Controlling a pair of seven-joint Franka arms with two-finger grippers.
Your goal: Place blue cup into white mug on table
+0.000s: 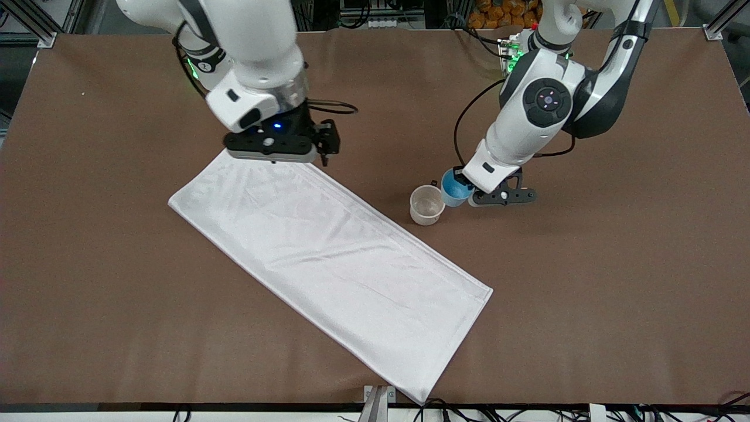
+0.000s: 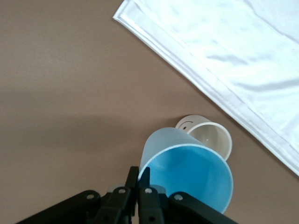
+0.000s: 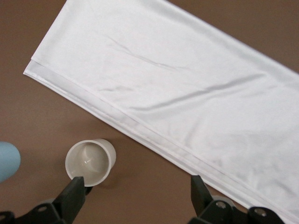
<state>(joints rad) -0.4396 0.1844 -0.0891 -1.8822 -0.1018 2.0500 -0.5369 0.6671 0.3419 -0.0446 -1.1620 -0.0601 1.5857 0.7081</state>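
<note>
My left gripper should release the blue cup inside the empty white mug (image 1: 426,203) (image 2: 213,139) close to the long edge of the folded cloth.
The sky-blue cup (image 1: 454,189) hangs tilted well above the brown table (image 1: 586,293), higher than the white mug (image 1: 426,205) and off to the side toward the left arm's end. My left gripper (image 2: 138,175) is shut on the blue cup (image 2: 187,163), pinching its rim wall. The cup partly covers the mug (image 2: 210,137) in the left wrist view. The mug stands upright and holds nothing. My right gripper (image 3: 136,184) is open over the table by the cloth's end nearest the robots. The mug (image 3: 89,161) and a bit of the cup (image 3: 7,161) show in its wrist view.
A long white folded cloth (image 1: 328,258) lies diagonally across the middle of the table, its long edge passing close to the mug. Bare brown table surrounds the mug toward the left arm's end and toward the robots.
</note>
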